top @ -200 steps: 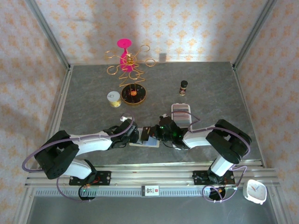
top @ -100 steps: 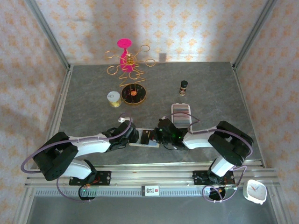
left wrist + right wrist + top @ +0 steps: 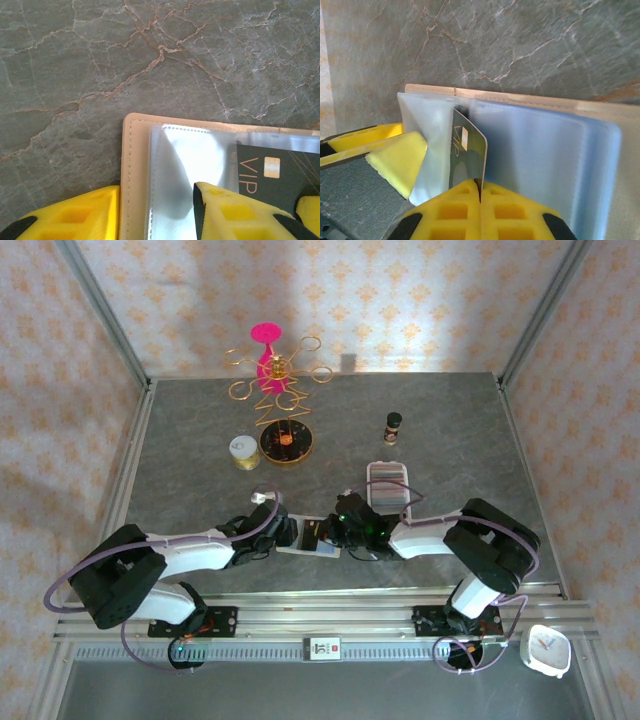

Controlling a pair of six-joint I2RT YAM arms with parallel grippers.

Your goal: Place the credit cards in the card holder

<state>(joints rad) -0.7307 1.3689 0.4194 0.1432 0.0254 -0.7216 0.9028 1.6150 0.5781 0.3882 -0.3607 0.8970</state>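
Next, my right gripper lets go of the VIP credit card inside the clear sleeve (image 3: 299, 533) (image 3: 439, 147), there beside the yellow fingers of my left gripper. The card is now at a sleeve's mouth.
The beige card holder (image 3: 134, 165) lies open on the stone table, clear sleeves up, between the two arms (image 3: 312, 548). My left gripper (image 3: 157, 190) is open. One yellow finger (image 3: 75, 215) sits outside the holder's stitched edge and the other finger (image 3: 230, 212) rests on a clear sleeve (image 3: 185, 160). My right gripper (image 3: 480, 187) is shut on a dark "VIP" credit card (image 3: 467, 147), held on edge with its far end at the mouth of a sleeve (image 3: 535, 155). That card also shows in the left wrist view (image 3: 285, 172). More credit cards (image 3: 387, 490) stand in a row in the white tray (image 3: 387, 466).
At the back stand a gold wire stand with a round black base, a pink vase behind it, a pale can with a white lid (image 3: 243, 451) and a small dark bottle (image 3: 393, 426). A white clock (image 3: 547, 650) sits off the table's near right corner.
The right gripper has edged left and slightly nearer with the dark card. The left gripper has drawn back a little to the left, and its jaws stand slightly wider.
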